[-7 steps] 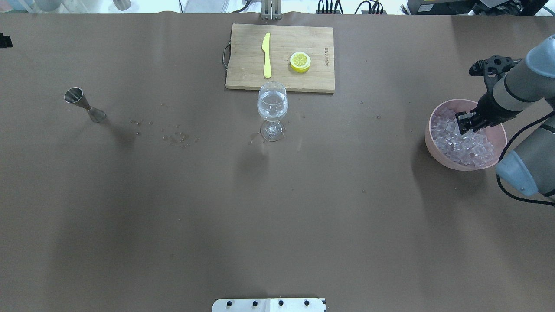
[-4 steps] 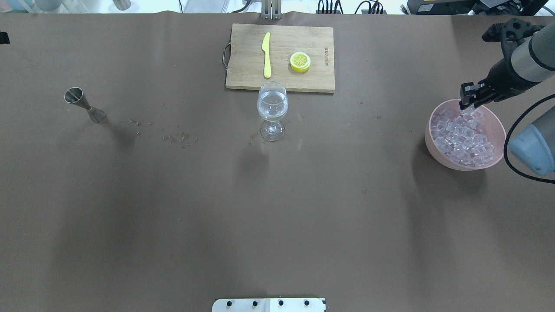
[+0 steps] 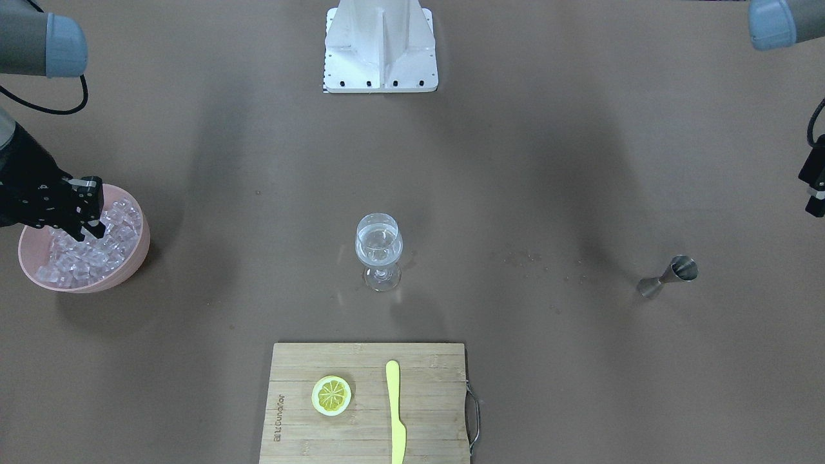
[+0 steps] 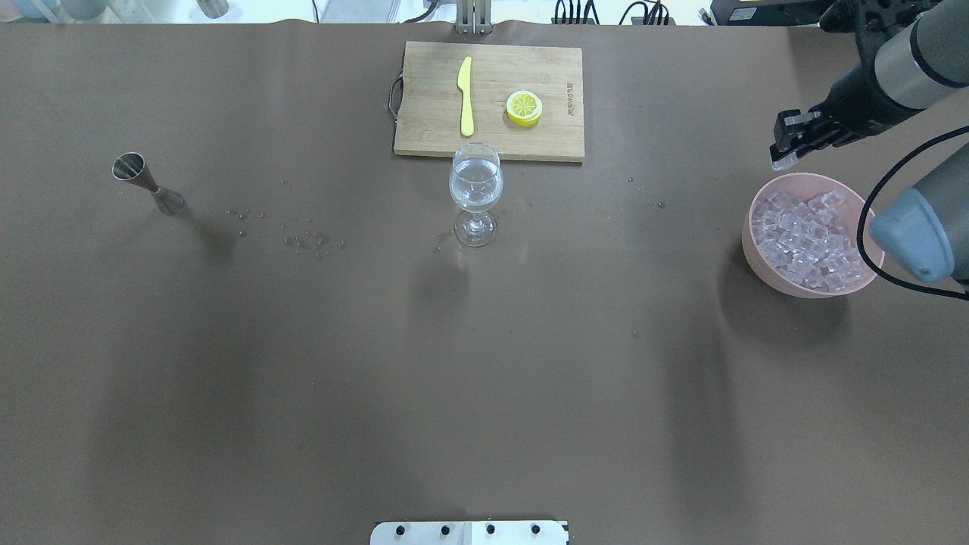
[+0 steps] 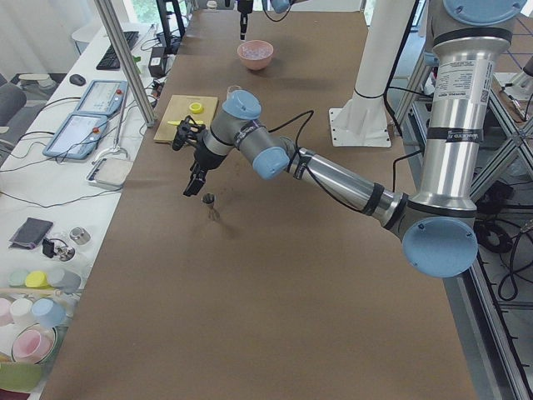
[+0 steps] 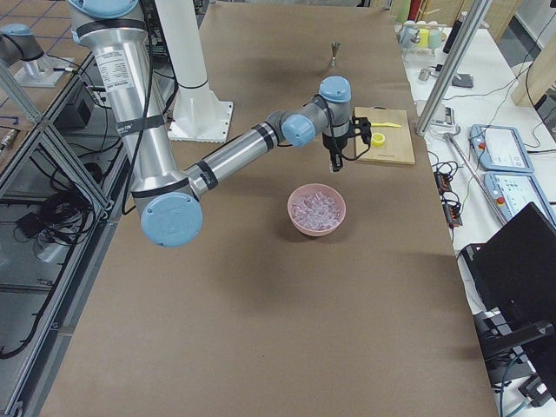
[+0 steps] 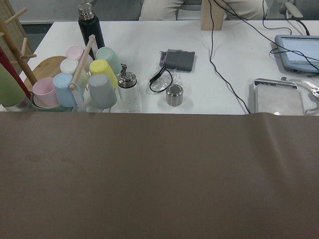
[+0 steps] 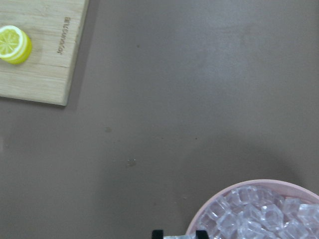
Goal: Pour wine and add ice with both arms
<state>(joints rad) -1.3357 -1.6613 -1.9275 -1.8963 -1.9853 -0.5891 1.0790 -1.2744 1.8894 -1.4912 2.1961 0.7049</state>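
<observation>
My right gripper needs to drop the ice cube inside the stemmed glass [image 3: 379, 246], into its clear wine. The ice cube is now just beyond the bowl's rim.
A stemmed glass [image 4: 475, 185] holding a little clear wine stands mid-table, in front of the cutting board. A pink bowl [image 4: 757, 250] at the right holds a heap of ice cubes [image 4: 806, 238]. My right gripper [image 4: 782, 157] hangs above the table just beyond the bowl's far rim. It is shut on one ice cube, whose pale edge shows between the fingertips [image 8: 158, 233] in the right wrist view. My left gripper [image 3: 813, 193] is cut off by the front view's edge, above and to the outer side of the steel jigger [image 4: 144, 180]. I cannot tell whether it is open or shut.
A wooden cutting board [image 4: 431, 129] at the far centre carries a yellow knife [image 4: 465, 94] and a lemon slice [image 4: 524, 107]. Small droplets [image 4: 310, 241] lie on the brown table cover between the jigger and the glass. The white pedestal [image 3: 380, 45] stands at the robot's side.
My right gripper has risen out of the ice bowl and moved past its far rim with a cube in it. The glass, jigger and bowl have not moved.
</observation>
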